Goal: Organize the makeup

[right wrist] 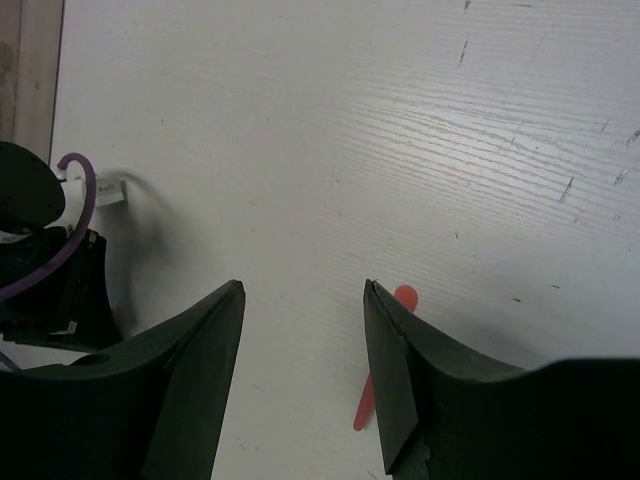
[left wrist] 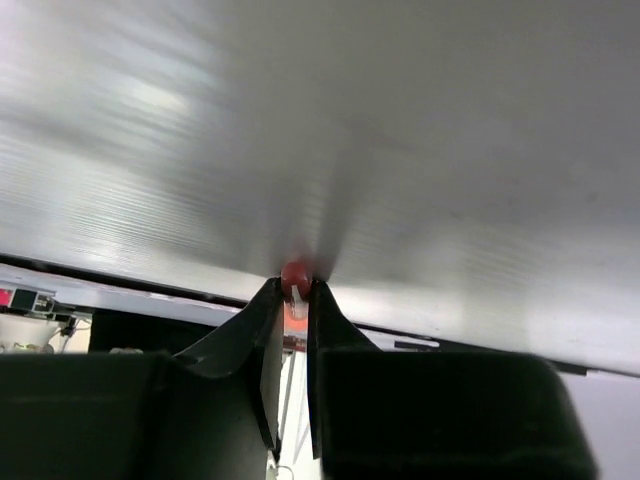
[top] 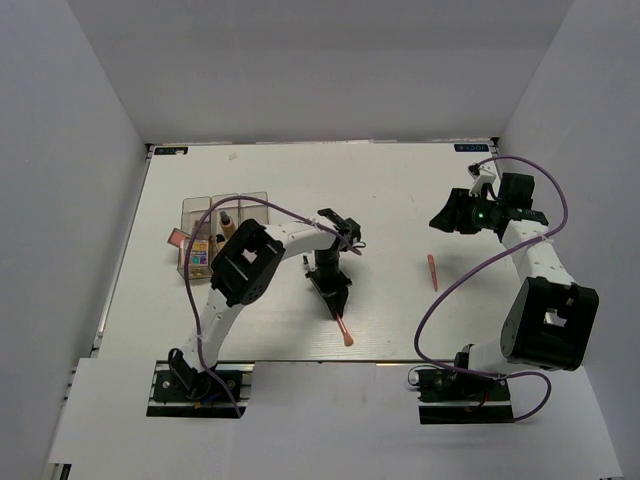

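Observation:
My left gripper is going to release the thin pink-red makeup brush in the clear box's empty compartment (top: 254, 226), next to the foundation bottles.
My left gripper (top: 334, 303) is near the middle of the table, shut on a thin pink-red makeup brush whose tip sticks out toward the front edge. In the left wrist view the brush's red end (left wrist: 295, 278) sits pinched between the closed fingertips of that gripper (left wrist: 293, 290). A second pink-red makeup tool lies loose on the table at the right. My right gripper (top: 444, 218) is open and empty, behind that loose makeup tool. In the right wrist view the loose makeup tool lies partly hidden behind the right finger of the open gripper (right wrist: 303, 290).
A clear three-compartment box (top: 190, 212) stands at the left, holding foundation bottles (top: 227, 224) and a multicolour palette (top: 199, 252). A pink palette (top: 177, 239) rests at its left side. White walls surround the table.

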{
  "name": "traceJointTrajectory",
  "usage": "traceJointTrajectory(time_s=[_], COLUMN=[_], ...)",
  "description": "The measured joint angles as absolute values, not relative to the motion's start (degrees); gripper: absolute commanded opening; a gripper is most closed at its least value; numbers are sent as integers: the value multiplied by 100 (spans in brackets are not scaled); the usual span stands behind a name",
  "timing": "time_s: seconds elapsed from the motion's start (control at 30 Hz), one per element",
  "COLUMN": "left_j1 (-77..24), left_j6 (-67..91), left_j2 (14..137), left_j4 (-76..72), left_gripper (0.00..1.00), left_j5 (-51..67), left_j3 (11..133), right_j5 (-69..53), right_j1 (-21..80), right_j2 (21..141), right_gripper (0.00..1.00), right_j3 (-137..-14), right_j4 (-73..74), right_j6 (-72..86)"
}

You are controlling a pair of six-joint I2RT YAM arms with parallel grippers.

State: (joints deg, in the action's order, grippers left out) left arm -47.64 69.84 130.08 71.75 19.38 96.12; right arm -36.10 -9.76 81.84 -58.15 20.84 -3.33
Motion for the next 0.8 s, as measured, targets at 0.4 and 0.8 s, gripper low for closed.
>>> traceJointTrajectory(time_s=[0.4, 0.8], left_j1=[-4174, -2891], left_j6=[6420, 4635], left_j2=[12818, 10892], left_j4=[6746, 5714], left_gripper=[0, 0], left_j5=[788, -1238], left_j3=[9996, 10433], right_j5=[-3629, -3645], right_j1=[-976, -976], right_j2=[8180, 8180], right_gripper=[56, 56], right_j3=[-5754, -5719], right_j4=[2082, 2084], right_j6=[-338, -360])
